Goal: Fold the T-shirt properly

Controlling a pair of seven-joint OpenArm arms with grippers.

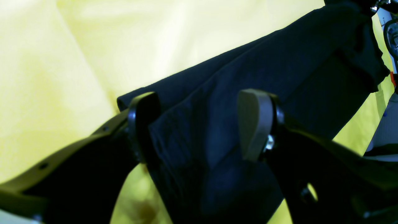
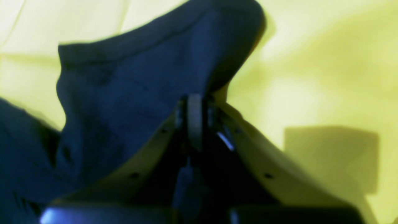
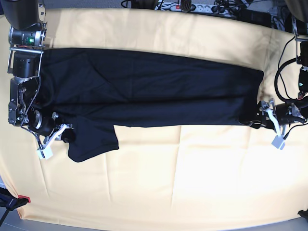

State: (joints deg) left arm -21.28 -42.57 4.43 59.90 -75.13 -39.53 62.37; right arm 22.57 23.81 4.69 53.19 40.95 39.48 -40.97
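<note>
The robot's left gripper needs to go to the black T-shirt next and close on the middle of its short end (image 3: pixel 252 97) (image 1: pixel 190 198), next to the looping black cable.
The black T-shirt (image 3: pixel 144 89) lies as a long band across the pale yellow cloth (image 3: pixel 168 183), with one sleeve (image 3: pixel 94 139) sticking out at the lower left. My right gripper (image 3: pixel 65 132) is at that sleeve. In the right wrist view it (image 2: pixel 195 102) is shut, with the black fabric (image 2: pixel 130 93) pinched and lifted over its tips. My left gripper (image 3: pixel 260 117) is at the shirt's right-hand end. In the left wrist view it (image 1: pixel 200 124) is open, its fingers (image 1: pixel 256 124) standing wide on either side of a fold of the shirt (image 1: pixel 279 71).
A power strip and cables (image 3: pixel 192 7) lie along the far edge. A black cable (image 3: pixel 281 72) loops beside the arm on the right. A small red-tipped object (image 3: pixel 21 198) sits at the near left corner. The cloth-covered table's near edge runs along the bottom.
</note>
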